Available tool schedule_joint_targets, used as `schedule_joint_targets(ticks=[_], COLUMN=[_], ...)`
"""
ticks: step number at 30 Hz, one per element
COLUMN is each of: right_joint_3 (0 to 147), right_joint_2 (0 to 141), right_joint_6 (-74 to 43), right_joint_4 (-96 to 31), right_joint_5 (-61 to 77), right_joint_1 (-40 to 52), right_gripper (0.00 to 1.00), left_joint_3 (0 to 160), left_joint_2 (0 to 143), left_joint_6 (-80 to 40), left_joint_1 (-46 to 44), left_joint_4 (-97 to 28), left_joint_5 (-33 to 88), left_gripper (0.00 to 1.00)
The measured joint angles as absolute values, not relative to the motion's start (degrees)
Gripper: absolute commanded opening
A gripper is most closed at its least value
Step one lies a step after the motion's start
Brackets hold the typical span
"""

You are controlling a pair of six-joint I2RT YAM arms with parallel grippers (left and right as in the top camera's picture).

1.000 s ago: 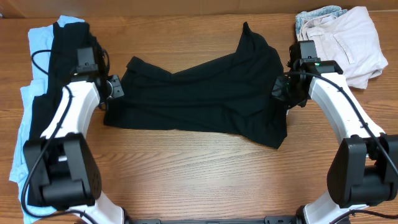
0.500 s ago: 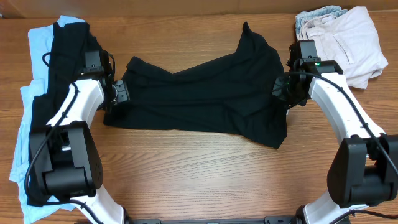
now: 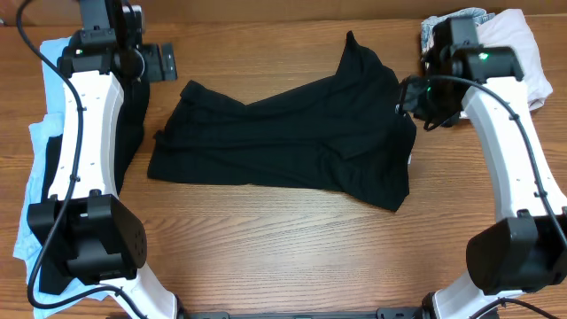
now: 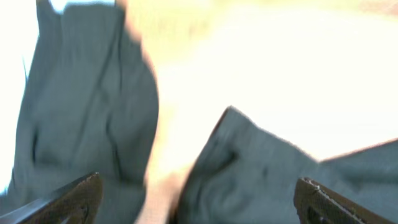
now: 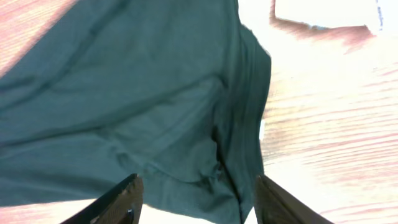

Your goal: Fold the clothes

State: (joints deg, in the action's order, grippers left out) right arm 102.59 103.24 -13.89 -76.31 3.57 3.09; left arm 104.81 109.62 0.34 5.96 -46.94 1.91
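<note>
The shirt's far edge is dipping beside its creased corner, so next my left gripper grabs that corner (image 3: pixel 191 89) and pulls the shirt's edge straight before I fold.
A black short-sleeved shirt (image 3: pixel 283 142) lies spread and creased across the middle of the table. My left gripper (image 3: pixel 168 62) hangs open above the table, just past the shirt's far left corner. In the blurred left wrist view this gripper (image 4: pixel 199 202) has nothing between its fingers (image 4: pixel 68 199), and the shirt's corner (image 4: pixel 261 168) lies below. My right gripper (image 3: pixel 406 99) hovers open over the shirt's right edge. In its own view the right gripper (image 5: pixel 199 202) is empty above the black fabric (image 5: pixel 124 93). More clothes, light blue (image 3: pixel 35 168) with black (image 3: pixel 133 124) on top, lie at the left.
A heap of pale beige and light garments (image 3: pixel 514 53) sits at the far right corner, close behind my right arm. Its white edge (image 5: pixel 323 12) shows at the top of the right wrist view. Bare wood (image 3: pixel 283 248) runs along the near side.
Both grippers have opened and let go of the black shirt. The left arm has lifted and swung towards the far edge. The right gripper has risen slightly; the shirt stays flat.
</note>
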Motion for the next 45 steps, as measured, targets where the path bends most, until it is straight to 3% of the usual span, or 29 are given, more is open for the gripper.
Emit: schedule_joint_targets(ticks=[8, 14, 19, 31, 33, 39, 45], right_joint_3=[107.2, 107.2, 107.2, 107.2, 107.2, 107.2, 107.2], right_joint_2=[103.2, 103.2, 103.2, 103.2, 103.2, 103.2, 103.2], right_joint_6=[-12.4, -12.1, -12.0, -12.0, -12.0, -11.9, -12.0], right_joint_4=[-79.0, -79.1, -79.1, -78.5, -78.5, -78.2, -78.1], right_joint_5=[3.6, 3.6, 3.6, 3.6, 3.6, 3.6, 3.6], right_joint_1=[3.1, 3.1, 3.1, 3.1, 3.1, 3.1, 3.1], right_gripper=[0.63, 0.64, 0.65, 0.67, 0.67, 0.68, 0.68], left_joint_3=[105.1, 105.1, 105.1, 105.1, 105.1, 105.1, 105.1], left_joint_2=[116.1, 127.8, 131.5, 131.6, 131.6, 131.6, 131.7], left_joint_6=[3.0, -0.6, -3.8, -7.6, -7.9, -11.7, -15.0], left_joint_1=[5.6, 5.3, 4.6, 2.7, 2.7, 2.8, 3.1], left_joint_4=[-43.7, -43.7, -43.2, -40.1, -40.0, -40.3, -38.9], left_joint_5=[4.8, 8.2, 9.1, 8.0, 7.2, 4.9, 4.3], left_gripper=[0.73, 0.38, 0.30, 0.29, 0.33, 0.56, 0.53])
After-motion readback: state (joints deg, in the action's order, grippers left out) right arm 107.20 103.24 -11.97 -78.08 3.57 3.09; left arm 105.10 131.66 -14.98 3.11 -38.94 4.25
